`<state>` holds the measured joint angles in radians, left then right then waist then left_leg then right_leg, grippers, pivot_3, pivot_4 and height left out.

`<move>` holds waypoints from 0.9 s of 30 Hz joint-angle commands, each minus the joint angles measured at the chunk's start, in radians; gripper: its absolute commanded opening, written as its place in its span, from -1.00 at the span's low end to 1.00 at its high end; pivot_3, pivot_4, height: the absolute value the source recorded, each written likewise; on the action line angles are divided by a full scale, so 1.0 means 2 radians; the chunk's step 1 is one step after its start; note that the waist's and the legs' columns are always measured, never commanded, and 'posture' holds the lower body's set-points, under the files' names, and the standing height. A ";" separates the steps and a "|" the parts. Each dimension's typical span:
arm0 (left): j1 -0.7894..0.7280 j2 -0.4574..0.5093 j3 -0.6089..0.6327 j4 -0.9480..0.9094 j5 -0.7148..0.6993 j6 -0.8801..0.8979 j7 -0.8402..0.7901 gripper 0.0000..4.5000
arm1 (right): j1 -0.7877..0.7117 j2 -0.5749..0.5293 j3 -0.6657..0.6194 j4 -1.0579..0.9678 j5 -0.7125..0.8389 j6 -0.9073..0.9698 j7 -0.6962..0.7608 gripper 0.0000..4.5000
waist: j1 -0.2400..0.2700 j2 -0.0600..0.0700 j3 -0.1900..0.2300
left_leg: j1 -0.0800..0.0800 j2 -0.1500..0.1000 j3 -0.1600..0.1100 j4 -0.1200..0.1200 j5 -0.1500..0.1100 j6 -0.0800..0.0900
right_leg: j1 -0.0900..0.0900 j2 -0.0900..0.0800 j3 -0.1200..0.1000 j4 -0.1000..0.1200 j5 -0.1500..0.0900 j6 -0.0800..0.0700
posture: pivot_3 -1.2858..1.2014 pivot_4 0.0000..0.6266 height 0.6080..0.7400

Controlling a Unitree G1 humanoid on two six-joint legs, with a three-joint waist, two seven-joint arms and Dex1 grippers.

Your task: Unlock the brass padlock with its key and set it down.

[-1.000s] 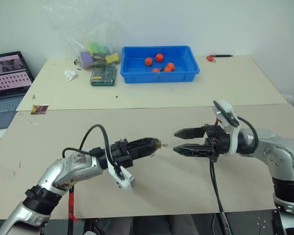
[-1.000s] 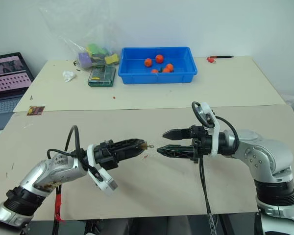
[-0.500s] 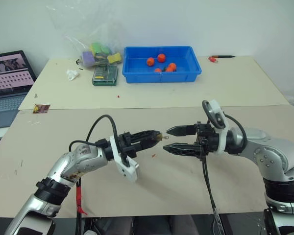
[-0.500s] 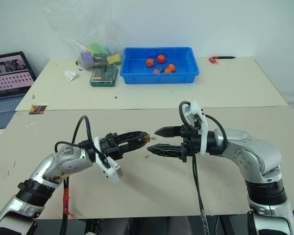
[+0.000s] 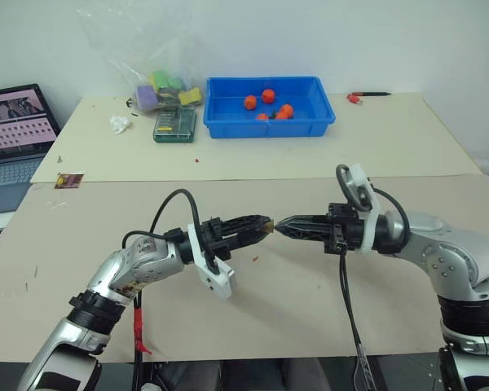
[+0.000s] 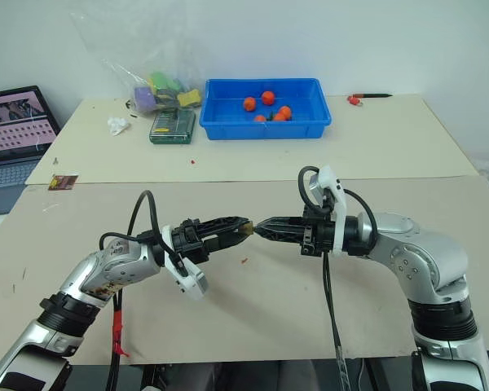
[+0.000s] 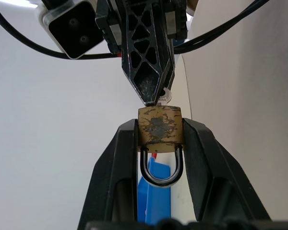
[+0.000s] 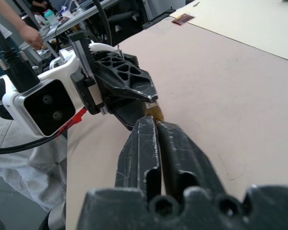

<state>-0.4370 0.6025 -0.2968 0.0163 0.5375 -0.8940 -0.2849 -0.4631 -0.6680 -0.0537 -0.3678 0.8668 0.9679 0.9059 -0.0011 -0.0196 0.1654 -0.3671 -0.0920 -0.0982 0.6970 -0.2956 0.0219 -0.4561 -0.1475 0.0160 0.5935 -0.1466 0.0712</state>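
Observation:
The shackle lies between the fingers of my left gripper, so next my right gripper leaves the key and takes the padlock's body (image 7: 160,125), which frees my left gripper for the shackle.
The brass padlock (image 7: 159,128) is pinched by its body between the two black fingers (image 7: 121,152) of my left gripper (image 5: 261,225), held in the air over the near table, with its silver shackle pointing back toward the wrist. A small silver key (image 7: 166,95) sticks out of the padlock's far end. My right gripper (image 5: 280,226) points at the left one tip to tip, and its fingers (image 8: 145,139) are shut on that key.
On the far table sit a blue tray (image 5: 316,122) with orange-red balls, a plastic bag of toys (image 5: 159,85), a green box (image 5: 173,124) and a black pen (image 5: 365,96). A laptop (image 5: 12,122) stands at the far left. A person's hand (image 8: 31,33) shows beyond the table.
The right gripper's fingers, open before, have closed on the key at the padlock's end. The left gripper with the padlock has come a little closer to the right one.

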 commanded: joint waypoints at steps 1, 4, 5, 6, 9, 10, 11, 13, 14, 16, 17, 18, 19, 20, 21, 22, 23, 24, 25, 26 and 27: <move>-0.017 -0.006 0.011 0.000 0.008 -0.007 0.013 -0.64 | -0.009 0.000 -0.005 -0.015 0.016 0.001 -0.002 -0.98 | 0.000 0.000 0.000 | 0.000 0.000 0.000 0.000 0.000 0.000 | 0.000 0.000 0.000 0.000 0.000 0.000 | 0.03 -0.52 1.00; -0.033 -0.010 0.016 0.007 0.019 -0.013 0.025 -0.64 | -0.012 -0.002 -0.004 -0.011 0.027 0.020 -0.006 -0.98 | 0.001 0.000 0.000 | 0.000 0.000 0.000 0.000 0.000 0.000 | 0.000 0.000 0.000 0.000 0.000 0.000 | 0.03 -0.52 1.00; -0.046 -0.013 0.018 0.013 0.027 -0.019 0.032 -0.64 | -0.015 0.000 -0.008 -0.004 0.039 0.036 -0.013 -0.98 | 0.001 0.000 0.000 | 0.000 0.000 0.000 0.000 0.000 0.000 | 0.000 0.000 0.000 0.000 0.000 0.000 | 0.03 -0.52 1.00; -0.056 -0.015 0.020 0.019 0.038 -0.024 0.041 -0.64 | -0.019 0.003 -0.011 0.005 0.048 0.049 -0.021 -0.98 | 0.001 0.000 0.000 | 0.000 0.000 0.000 0.000 0.000 0.000 | 0.000 0.000 0.000 0.000 0.000 0.000 | 0.03 -0.52 1.00; -0.081 -0.019 0.022 0.036 0.074 -0.045 0.071 -0.64 | -0.038 0.018 -0.033 0.040 0.087 0.103 -0.054 -0.98 | 0.002 0.000 0.000 | 0.000 0.000 0.000 0.000 0.000 0.000 | 0.000 0.000 0.000 0.000 0.000 0.000 | 0.03 -0.52 1.00; -0.087 -0.020 0.022 0.041 0.088 -0.051 0.084 -0.64 | -0.043 0.021 -0.041 0.050 0.105 0.124 -0.063 -0.98 | 0.002 0.000 0.000 | 0.000 0.000 0.000 0.000 0.000 0.000 | 0.000 0.000 0.000 0.000 0.000 0.000 | 0.03 -0.52 1.00; -0.093 -0.020 0.022 0.045 0.099 -0.057 0.095 -0.64 | -0.048 0.024 -0.049 0.061 0.120 0.144 -0.074 -0.98 | 0.002 0.000 0.000 | 0.000 0.000 0.000 0.000 0.000 0.000 | 0.000 0.000 0.000 0.000 0.000 0.000 | 0.03 -0.52 1.00; -0.103 -0.022 0.023 0.054 0.109 -0.080 0.118 -0.64 | -0.075 0.051 -0.084 0.118 0.174 0.203 -0.137 -0.98 | 0.000 0.000 0.000 | 0.000 0.000 0.000 0.000 0.000 0.000 | 0.000 0.000 0.000 0.000 0.000 0.000 | 0.03 -0.52 1.00; -0.107 -0.024 0.026 0.055 0.109 -0.085 0.128 -0.64 | -0.086 0.058 -0.095 0.132 0.195 0.221 -0.154 -0.98 | 0.000 0.000 0.000 | 0.000 0.000 0.000 0.000 0.000 0.000 | 0.000 0.000 0.000 0.000 0.001 -0.001 | 0.03 -0.52 1.00; -0.114 -0.028 0.031 0.057 0.118 -0.089 0.146 -0.64 | -0.106 0.071 -0.116 0.157 0.244 0.240 -0.194 -0.98 | 0.000 0.000 0.000 | 0.000 0.001 0.000 0.000 0.000 0.000 | 0.000 0.000 0.000 0.000 0.001 -0.001 | 0.03 -0.52 1.00; -0.116 -0.029 0.031 0.058 0.123 -0.090 0.151 -0.64 | -0.113 0.076 -0.123 0.166 0.261 0.245 -0.212 -0.98 | 0.000 0.000 0.000 | 0.000 0.001 0.000 0.000 0.000 0.000 | 0.000 0.000 0.000 0.000 0.001 -0.001 | 0.03 -0.52 1.00; -0.116 -0.030 0.030 0.063 0.125 -0.089 0.152 -0.64 | -0.119 0.081 -0.128 0.171 0.276 0.245 -0.233 -0.98 | 0.000 0.000 0.000 | 0.000 0.001 0.000 0.000 0.000 0.000 | 0.000 0.000 0.000 0.000 0.001 -0.001 | 0.03 -0.52 1.00; -0.116 -0.030 0.029 0.066 0.126 -0.087 0.153 -0.64 | -0.122 0.084 -0.131 0.174 0.288 0.244 -0.249 -0.98 | 0.001 0.000 0.000 | 0.000 0.001 0.000 0.000 0.000 0.000 | 0.000 0.000 0.000 0.000 0.001 -0.001 | 0.03 -0.52 1.00; -0.114 -0.031 0.026 0.073 0.113 -0.081 0.145 -0.64 | -0.123 0.083 -0.129 0.149 0.278 0.227 -0.244 -0.98 | 0.001 0.000 0.000 | 0.000 0.001 0.000 0.000 0.000 0.000 | 0.000 0.000 0.000 0.000 0.001 -0.001 | 0.03 -0.52 1.00; -0.113 -0.032 0.023 0.078 0.104 -0.077 0.140 -0.64 | -0.123 0.081 -0.126 0.130 0.271 0.214 -0.240 -0.98 | 0.001 0.000 0.000 | -0.001 0.001 0.000 0.000 0.000 0.000 | 0.000 0.000 0.000 0.001 0.001 -0.001 | 0.03 -0.52 1.00; -0.111 -0.034 0.020 0.085 0.082 -0.067 0.125 -0.64 | -0.119 0.074 -0.118 0.102 0.252 0.196 -0.223 -0.98 | 0.000 0.000 0.000 | -0.001 0.000 0.000 0.000 0.000 0.000 | 0.000 0.000 0.000 0.001 0.001 -0.001 | 0.03 -0.52 1.00; -0.109 -0.036 0.015 0.090 0.061 -0.057 0.111 -0.64 | -0.111 0.060 -0.099 0.068 0.221 0.174 -0.199 -0.98 | 0.000 0.000 0.000 | -0.001 0.000 0.000 0.000 0.000 0.000 | 0.000 0.000 0.000 0.001 0.001 -0.001 | 0.03 -0.52 1.00; -0.104 -0.040 0.010 0.095 0.017 -0.037 0.086 -0.64 | -0.102 0.042 -0.076 0.036 0.191 0.153 -0.173 -0.98 | 0.001 0.000 0.000 | -0.001 0.000 0.000 0.000 0.000 0.000 | -0.001 0.000 0.000 0.001 0.002 0.000 | 0.03 -0.52 1.00; -0.103 -0.046 0.004 0.097 -0.039 -0.009 0.052 -0.64 | -0.099 0.034 -0.071 0.023 0.192 0.153 -0.157 -0.98 | 0.001 0.000 0.000 | -0.001 0.000 0.000 0.001 0.000 0.000 | -0.001 0.000 0.000 0.001 0.002 0.000 | 0.03 -0.52 1.00; -0.102 -0.049 0.000 0.097 -0.077 0.011 0.027 -0.64 | -0.097 0.028 -0.068 0.018 0.195 0.151 -0.146 -0.98 | 0.000 0.000 0.000 | -0.001 0.000 0.000 0.001 0.000 0.000 | -0.001 0.000 -0.001 0.001 0.002 0.000 | 0.03 -0.52 1.00; -0.103 -0.050 -0.005 0.095 -0.109 0.025 0.004 -0.64 | -0.099 0.025 -0.068 0.017 0.199 0.149 -0.136 -0.86 | 0.000 0.000 0.000 | -0.001 0.000 0.000 0.001 0.000 0.000 | 0.000 0.000 -0.001 0.001 0.002 0.000 | 0.03 -0.52 1.00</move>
<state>-0.6224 0.5147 -0.2983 0.2177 0.4830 -0.9440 -0.1868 -0.6578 -0.6218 -0.2299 -0.2601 1.2258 1.2758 0.5429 -0.0015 -0.0193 0.1652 -0.3701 -0.0929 -0.0985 0.7009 -0.2960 0.0227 -0.4566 -0.1474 0.0144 0.5949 -0.1432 0.0714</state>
